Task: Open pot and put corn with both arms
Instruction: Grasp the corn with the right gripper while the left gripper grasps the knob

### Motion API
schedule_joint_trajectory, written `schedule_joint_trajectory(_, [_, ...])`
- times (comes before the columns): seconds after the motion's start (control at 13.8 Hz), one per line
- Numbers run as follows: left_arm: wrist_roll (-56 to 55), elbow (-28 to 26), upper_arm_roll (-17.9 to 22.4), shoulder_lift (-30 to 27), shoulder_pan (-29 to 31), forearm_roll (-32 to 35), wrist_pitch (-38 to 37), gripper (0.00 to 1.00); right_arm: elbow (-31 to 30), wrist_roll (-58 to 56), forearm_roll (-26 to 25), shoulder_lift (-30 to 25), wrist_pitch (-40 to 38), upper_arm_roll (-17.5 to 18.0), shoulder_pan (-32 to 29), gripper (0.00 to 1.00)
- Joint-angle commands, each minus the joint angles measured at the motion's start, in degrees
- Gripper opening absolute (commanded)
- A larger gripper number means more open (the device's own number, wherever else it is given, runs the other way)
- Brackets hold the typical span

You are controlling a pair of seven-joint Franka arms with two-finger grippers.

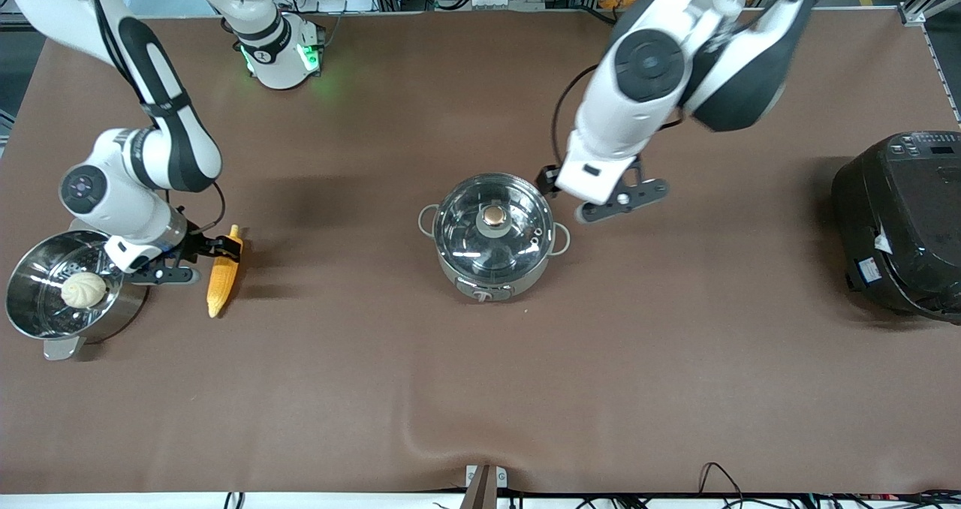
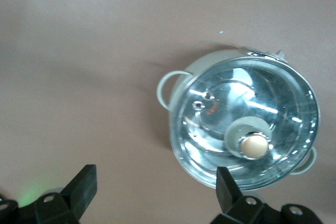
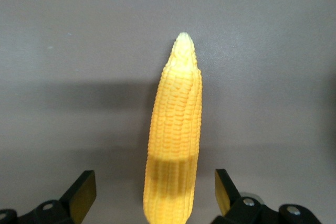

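Observation:
The left gripper should next move to the glass lid's copper knob [image 1: 493, 215] [image 2: 254, 146] and close there, because the pot needs to be opened.
The steel pot [image 1: 492, 265] stands mid-table, closed by its glass lid [image 1: 518, 227] with a copper knob [image 1: 493, 215]. It also shows in the left wrist view [image 2: 247, 119]. My left gripper [image 1: 549, 182] hangs open and empty over the table, just beside the pot's rim toward the left arm's end; in its wrist view [image 2: 155, 190] one finger overlaps the lid's edge. The yellow corn [image 1: 223, 280] lies on the table toward the right arm's end. My right gripper [image 1: 218, 248] is low over the corn's thick end, open, its fingers either side of the corn [image 3: 176, 129] without touching.
A perforated steel steamer pot [image 1: 30, 310] with a white bun [image 1: 82, 290] in it stands beside the corn at the right arm's end. A large black rice cooker [image 1: 901, 224] stands at the left arm's end. The brown table cover [image 1: 480, 389] is wrinkled near the front edge.

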Motion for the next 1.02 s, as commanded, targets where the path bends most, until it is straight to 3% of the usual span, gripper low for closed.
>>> schedule_joint_trajectory(0.0, [-3.4,3.3,0.7,4.0,-3.0,-0.1,1.8,1.00,-0.9,-0.7,-1.2,2.9,3.8,0.2,-1.4,1.00])
schedule_joint_trajectory(0.07, [-4.4,3.3,0.8,5.0,-3.9,0.0,3.4,1.00,-0.9,-0.7,-1.2,3.8,4.5,0.2,-3.2,1.00])
schedule_joint_trajectory(0.29, [-9.3,3.2,0.6,7.8,-6.8,3.7,6.5,1.00,-0.5,2.1,1.8,5.1,4.9,0.5,-2.7,0.78])
schedule_joint_trajectory(0.36, [-11.1,3.2,0.6,9.0,-7.3,4.1,7.3,1.00,-0.5,2.7,2.6,5.3,5.0,0.5,-1.5,0.69])
schedule_joint_trajectory(0.44, [-12.8,3.2,0.7,9.9,-8.1,4.2,9.2,1.00,-0.4,3.5,2.8,5.5,4.8,0.5,-1.5,0.50])
schedule_joint_trajectory(0.58, [-14.1,3.3,0.9,11.2,-9.3,4.3,11.6,1.00,0.2,6.0,2.8,4.4,3.1,0.5,-1.0,0.36])
schedule_joint_trajectory(0.65, [-14.2,3.3,1.0,11.5,-9.7,4.3,12.5,1.00,1.6,7.4,2.8,3.0,0.0,0.6,-0.4,0.28])
schedule_joint_trajectory(0.8, [-15.4,3.3,1.2,12.6,-10.2,4.3,14.9,1.00,7.9,7.9,2.8,0.6,-13.3,0.5,1.0,0.15])
schedule_joint_trajectory(0.94, [-15.9,3.3,1.4,13.4,-10.5,5.6,16.6,0.99,15.5,9.3,2.8,-0.5,-26.5,0.9,2.5,0.13])
